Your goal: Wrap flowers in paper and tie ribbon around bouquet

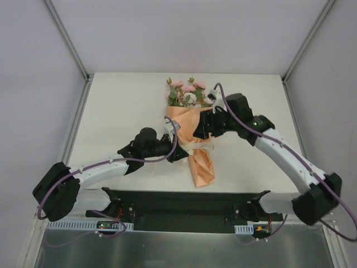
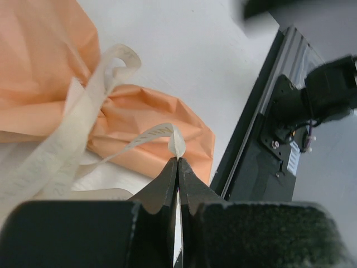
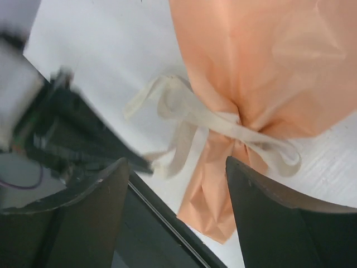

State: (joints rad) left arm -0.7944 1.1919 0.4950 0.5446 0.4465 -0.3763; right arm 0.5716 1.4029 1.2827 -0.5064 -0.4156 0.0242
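Note:
My right gripper should reach over, take one piece (image 3: 183, 143) and pull it across the cone, because the ribbon's pieces lie on my left gripper's side of the cone's waist.
The bouquet lies on the white table (image 1: 122, 106), pink flowers (image 1: 187, 92) pointing to the far side, out of a peach-orange paper (image 1: 201, 167) cone. A cream ribbon (image 1: 193, 147) is tied round the cone's narrow waist. My left gripper (image 2: 179, 160) is shut on a ribbon (image 2: 67, 134) end, just left of the waist, near the paper (image 2: 145, 123). The right gripper (image 3: 176, 162) stands open above the bow, nothing between its fingers; ribbon (image 3: 184, 111) loops and paper (image 3: 251, 56) lie below it. In the top view the right gripper (image 1: 203, 129) hovers at the cone's right side.
The black base rail (image 1: 184, 204) runs along the table's near edge, close to the cone's tail, and shows in the left wrist view as a black rail (image 2: 251, 162). Metal frame posts (image 1: 70, 39) rise at the far corners.

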